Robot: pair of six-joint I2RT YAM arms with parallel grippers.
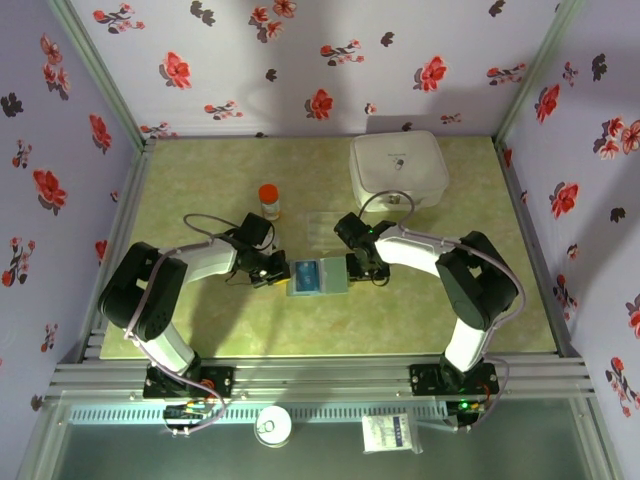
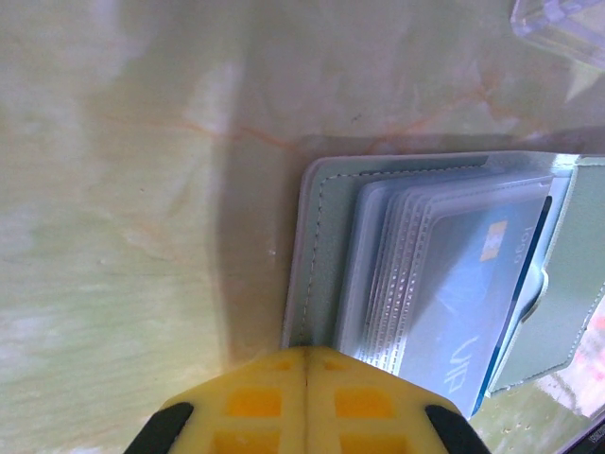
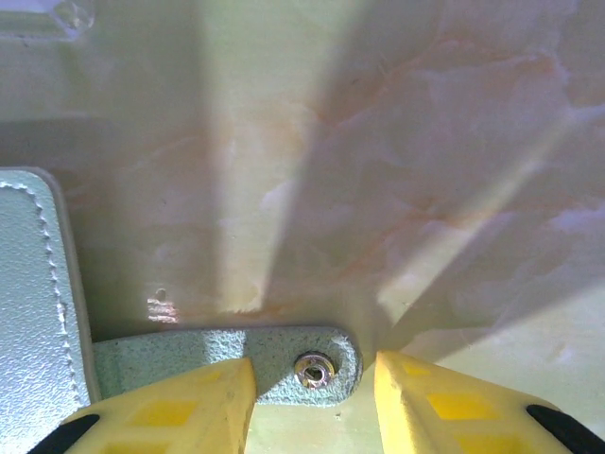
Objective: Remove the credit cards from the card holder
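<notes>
I have shut fingers over the card holder's stitched border, so next I open my left gripper and pinch the clear sleeves' edge [image 2: 371, 317] before my right gripper reaches the card.
The grey-blue card holder [image 1: 318, 277] lies open on the table between both grippers. In the left wrist view its left panel [image 2: 321, 236] carries a stack of clear sleeves, and a blue credit card [image 2: 468, 293] shows through the top sleeve. My left gripper [image 2: 307, 352] is shut, its joined yellow tips at the near edge of that panel, nothing between them. My right gripper [image 3: 314, 378] is open at the holder's right side. The holder's strap with its metal snap [image 3: 314, 369] lies flat between the fingers [image 3: 203, 397], and a gap shows on the right side.
A large white rounded box [image 1: 398, 168] stands at the back right. A small bottle with an orange cap [image 1: 269, 199] stands behind the left gripper. A clear plastic piece [image 1: 325, 225] lies just behind the holder. Patterned walls close in three sides.
</notes>
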